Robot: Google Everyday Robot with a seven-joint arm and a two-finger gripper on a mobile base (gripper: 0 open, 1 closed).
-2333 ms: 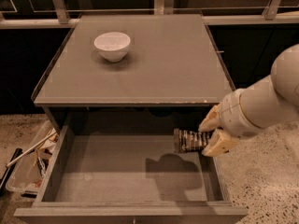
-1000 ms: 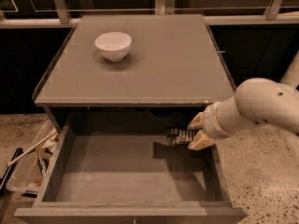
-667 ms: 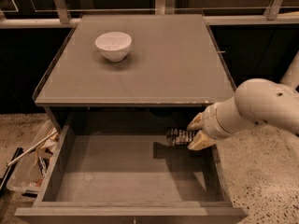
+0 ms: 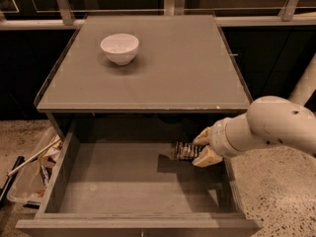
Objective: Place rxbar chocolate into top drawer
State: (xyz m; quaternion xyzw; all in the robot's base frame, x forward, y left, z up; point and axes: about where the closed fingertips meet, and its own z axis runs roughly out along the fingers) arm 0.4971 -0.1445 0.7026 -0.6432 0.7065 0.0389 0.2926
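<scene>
I need to set the rxbar chocolate on the top drawer's grey bottom (image 4: 173, 174), midway between its front and back, with my gripper.
The top drawer (image 4: 123, 186) stands pulled open below the grey tabletop, its flat grey floor bare. My gripper (image 4: 201, 146) reaches in from the right and is shut on the rxbar chocolate (image 4: 185, 151), a small dark bar with pale lettering. It holds the bar level over the drawer's right rear part, a little above the floor, with a shadow beneath it.
A white bowl (image 4: 120, 48) sits on the tabletop (image 4: 163, 68) at the back left. A clear bin with clutter (image 4: 29, 174) lies on the speckled floor left of the drawer. My white arm (image 4: 276, 127) comes in from the right.
The gripper with the bar has moved a little left and lower above the drawer's right rear. In the last second it has moved lower and a little to the left.
</scene>
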